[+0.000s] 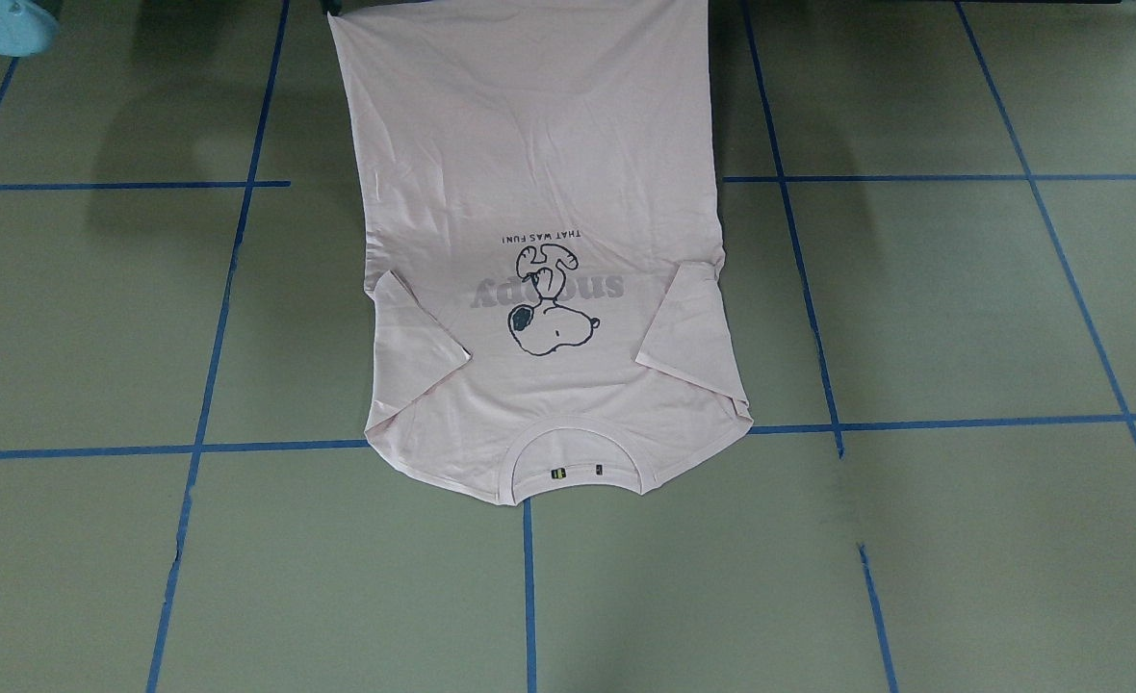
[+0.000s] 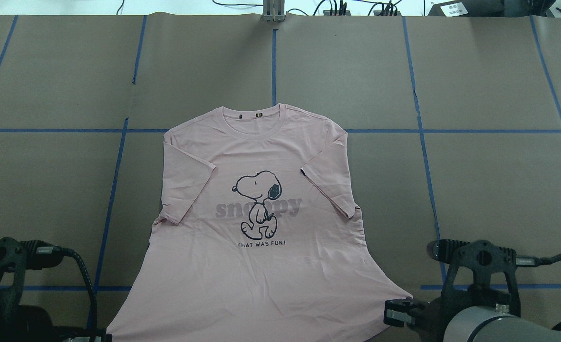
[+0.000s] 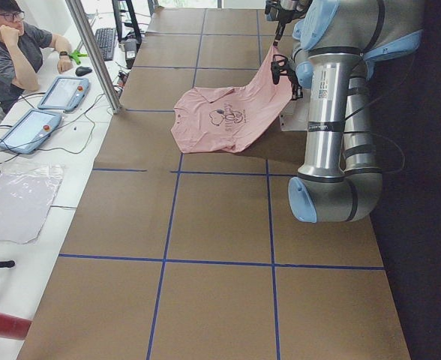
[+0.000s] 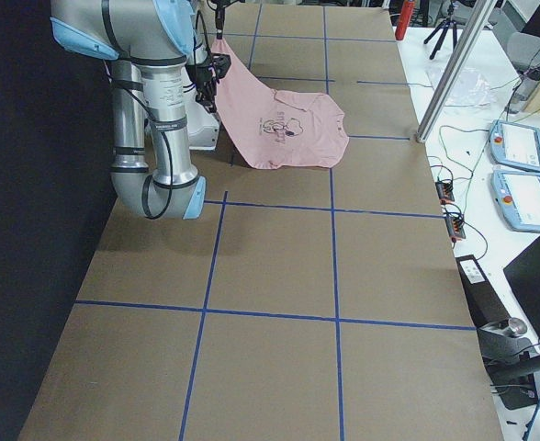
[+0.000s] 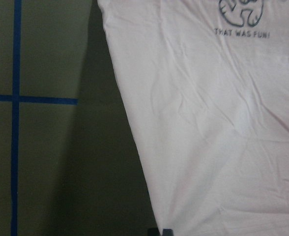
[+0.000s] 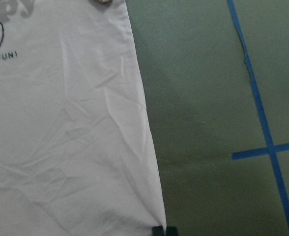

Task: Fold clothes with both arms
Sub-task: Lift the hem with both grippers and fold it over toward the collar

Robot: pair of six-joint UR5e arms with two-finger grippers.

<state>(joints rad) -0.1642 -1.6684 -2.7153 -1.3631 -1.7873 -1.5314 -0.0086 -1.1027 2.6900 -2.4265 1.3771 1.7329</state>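
Note:
My left gripper is going to release the T-shirt's hem corner on the folded sleeve's outer shoulder corner [image 1: 754, 422], by the blue tape line.
The pale pink T-shirt [image 2: 261, 266] lies print side up, with its collar [image 2: 254, 114] far from me and both sleeves folded in over the chest. Its hem end rises off the table toward me, as the exterior left view [image 3: 228, 116] shows. My left gripper [image 5: 161, 232] is shut on the hem's left corner and shows at the bottom left of the overhead view [image 2: 101, 336]. My right gripper [image 6: 164, 231] is shut on the hem's right corner [image 2: 399, 311]. The dog print [image 1: 549, 308] and the grey lettering are in plain sight.
The brown table cover [image 2: 475, 190] carries a grid of blue tape lines. A white pedestal [image 4: 201, 133] stands under the raised hem. An operator [image 3: 10, 52] sits at a white desk, beside tablets [image 3: 63, 94] and cables.

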